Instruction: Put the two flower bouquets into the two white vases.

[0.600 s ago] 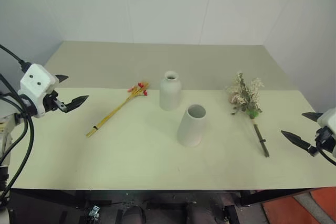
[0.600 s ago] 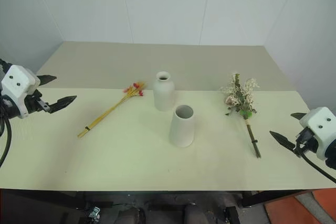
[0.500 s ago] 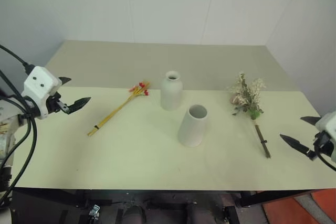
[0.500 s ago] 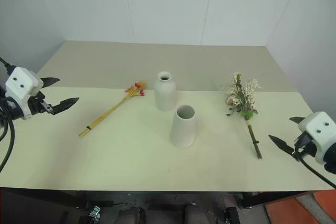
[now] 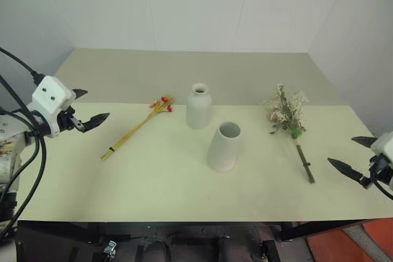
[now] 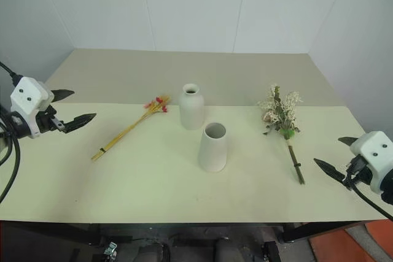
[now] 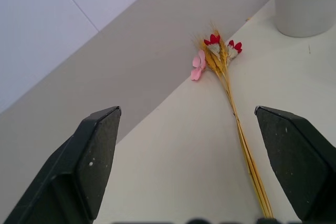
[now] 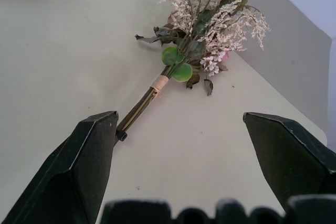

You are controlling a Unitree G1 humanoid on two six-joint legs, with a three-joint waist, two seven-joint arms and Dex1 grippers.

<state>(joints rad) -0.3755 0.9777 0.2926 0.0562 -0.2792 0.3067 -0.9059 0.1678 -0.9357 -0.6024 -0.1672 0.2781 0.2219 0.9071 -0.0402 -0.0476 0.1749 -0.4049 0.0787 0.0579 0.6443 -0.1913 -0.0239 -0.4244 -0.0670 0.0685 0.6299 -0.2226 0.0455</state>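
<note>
Next, my right gripper closes on the tan wrap (image 5: 296, 142) (image 8: 159, 83) of the rose bouquet's stem, at the spot just below the round green leaves.
A thin yellow-stalk bouquet (image 5: 138, 127) with small red tips lies flat on the cream table, left of centre. The rose bouquet (image 5: 287, 113), with cream sprigs and green leaves, lies on the right with its dark stem toward the front edge. Between them stand two white vases: the bottle-shaped vase (image 5: 198, 107) behind and the cone vase (image 5: 223, 146) in front. My left gripper (image 5: 97, 104) hovers open over the table's left edge, pointing at the yellow stalks (image 7: 231, 93). At the right edge my right gripper (image 5: 341, 150) is open, just short of the rose bouquet's stem (image 8: 152, 90).
The cream table (image 5: 153, 182) ends in a front edge just below the grippers. A darker beige strip (image 5: 184, 65) runs behind it to the white walls. A bare stretch of tabletop lies in front of the vases.
My left gripper has edged slightly inward toward the yellow stalks. The right gripper has sunk a touch. Bouquets and vases have not moved; the view itself wobbled.
</note>
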